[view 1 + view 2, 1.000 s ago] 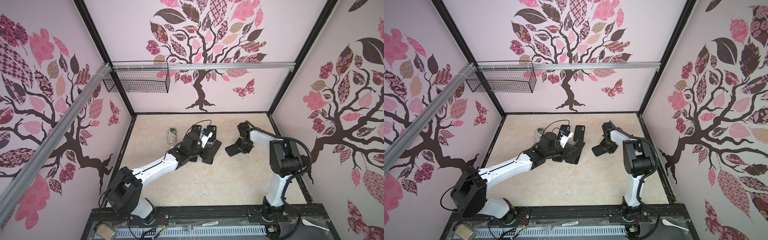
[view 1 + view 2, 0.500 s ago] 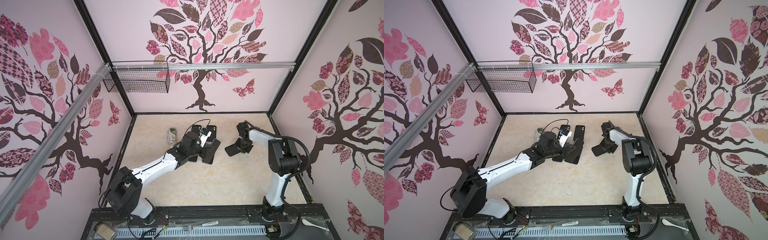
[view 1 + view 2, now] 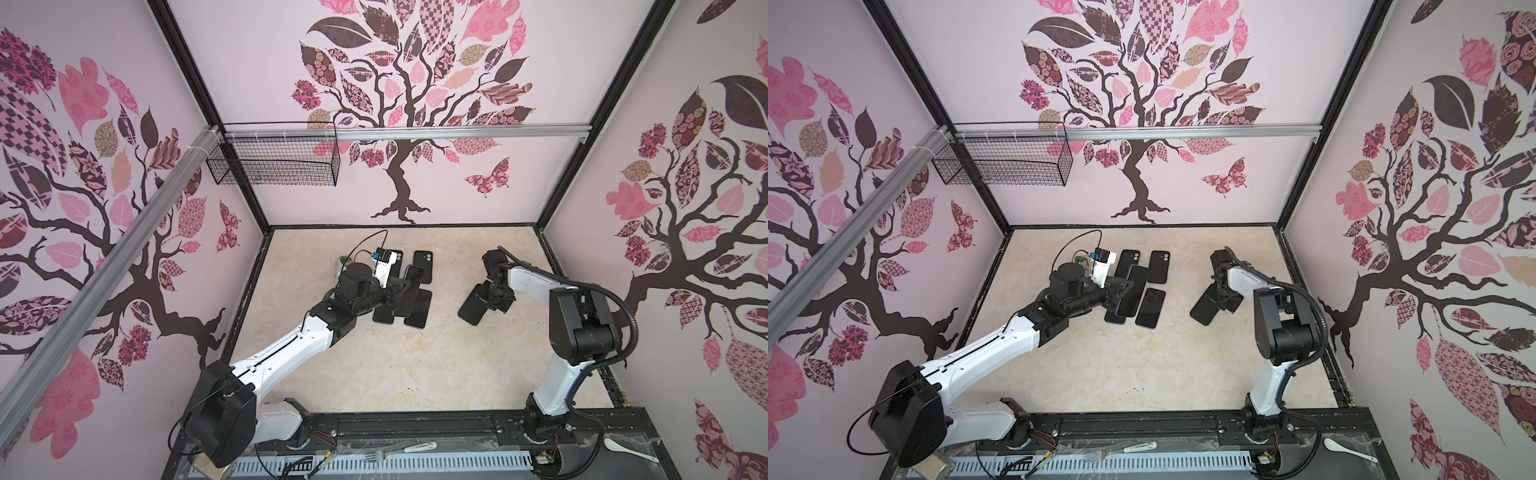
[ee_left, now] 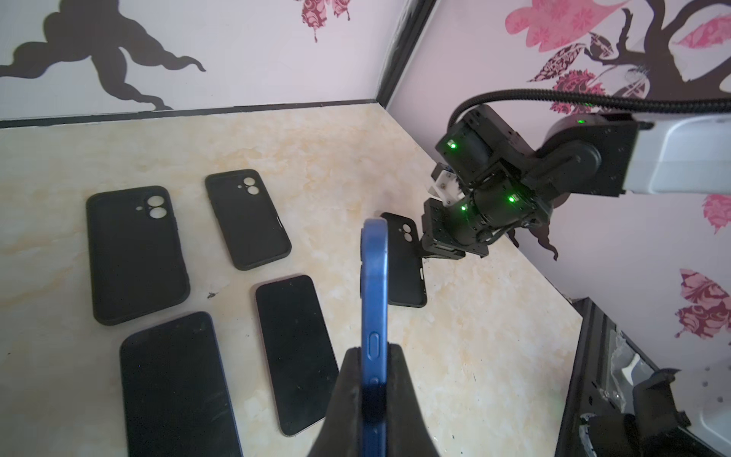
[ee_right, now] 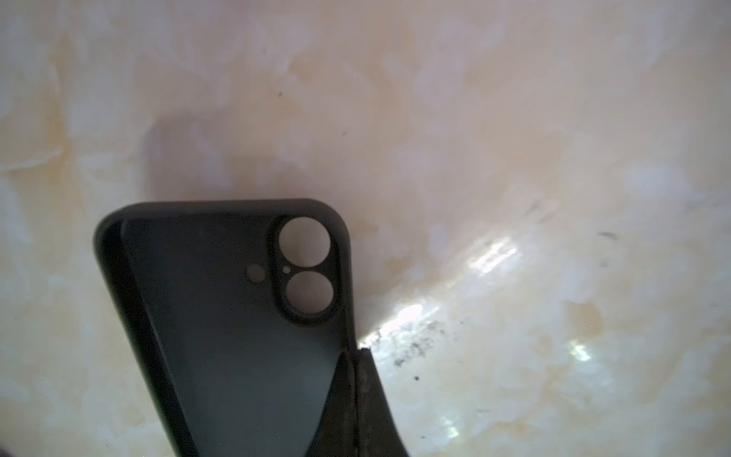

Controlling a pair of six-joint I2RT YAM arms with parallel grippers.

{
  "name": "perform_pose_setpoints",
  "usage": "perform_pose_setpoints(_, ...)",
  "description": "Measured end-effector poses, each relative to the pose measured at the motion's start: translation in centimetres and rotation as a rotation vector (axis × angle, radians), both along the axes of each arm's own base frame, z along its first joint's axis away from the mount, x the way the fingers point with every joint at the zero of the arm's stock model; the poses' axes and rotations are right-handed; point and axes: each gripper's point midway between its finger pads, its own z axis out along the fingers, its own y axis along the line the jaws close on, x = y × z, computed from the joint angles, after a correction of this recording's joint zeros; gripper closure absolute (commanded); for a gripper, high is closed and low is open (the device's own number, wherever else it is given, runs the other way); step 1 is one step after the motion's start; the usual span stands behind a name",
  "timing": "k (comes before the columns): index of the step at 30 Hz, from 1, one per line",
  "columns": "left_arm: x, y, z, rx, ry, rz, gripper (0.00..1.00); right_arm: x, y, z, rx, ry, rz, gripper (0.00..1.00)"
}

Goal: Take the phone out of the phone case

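I should first carry the held black case outward with my right gripper and only then let go, and it will then rest on bare table (image 3: pixel 453 269) beside the back row of empty cases.
The blue phone (image 4: pixel 374 296) stands edge-on between the fingers of my left gripper (image 4: pixel 374 356), which is shut on it well above the table; in both top views it shows at the middle back (image 3: pixel 412 286) (image 3: pixel 1131 295). The empty black phone case (image 5: pixel 221 316), with its two camera holes showing, sits low at the table to the right (image 3: pixel 471 309) (image 3: pixel 1202 311) (image 4: pixel 403 277). My right gripper (image 5: pixel 356 352) is shut on that case's side wall near the camera cutout (image 3: pixel 494 297). The phone and the case are well apart.
Under and beside the held phone lie two more empty black cases (image 4: pixel 134 253) (image 4: pixel 247 217) and two dark phones face up (image 4: pixel 178 387) (image 4: pixel 294 352). A small can (image 3: pixel 343 262) stands behind the left wrist. A wire basket (image 3: pixel 274 164) hangs on the back wall.
My right gripper's jaws have closed onto the case's side wall. The left arm has moved the blue phone to the left.
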Motion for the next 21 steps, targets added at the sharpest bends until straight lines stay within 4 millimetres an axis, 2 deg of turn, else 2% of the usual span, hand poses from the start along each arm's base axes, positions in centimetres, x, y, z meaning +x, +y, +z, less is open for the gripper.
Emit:
perform_pose_setpoints(4,1.0,0.7,-0.3,-0.026,0.035,0.043,1.00,1.2,-0.9,2.6,-0.059,-0.071,0.064,1.00)
perform_pose_setpoints(11,3.0,0.5,-4.5,-0.013,0.175,0.082,1.00,4.5,-0.1,6.3,-0.087,-0.158,0.244,1.00)
perform_pose_setpoints(14,4.3,0.1,-5.5,-0.022,0.218,0.096,1.00,5.9,0.7,7.4,-0.077,-0.169,0.315,1.00)
perform_pose_setpoints(17,5.6,-0.5,-5.3,-0.040,0.229,0.098,1.00,8.0,1.3,7.6,-0.078,-0.168,0.371,1.00)
perform_pose_setpoints(21,7.5,-1.8,-4.1,-0.075,0.220,0.084,1.00,10.3,2.0,7.4,-0.078,-0.150,0.432,1.00)
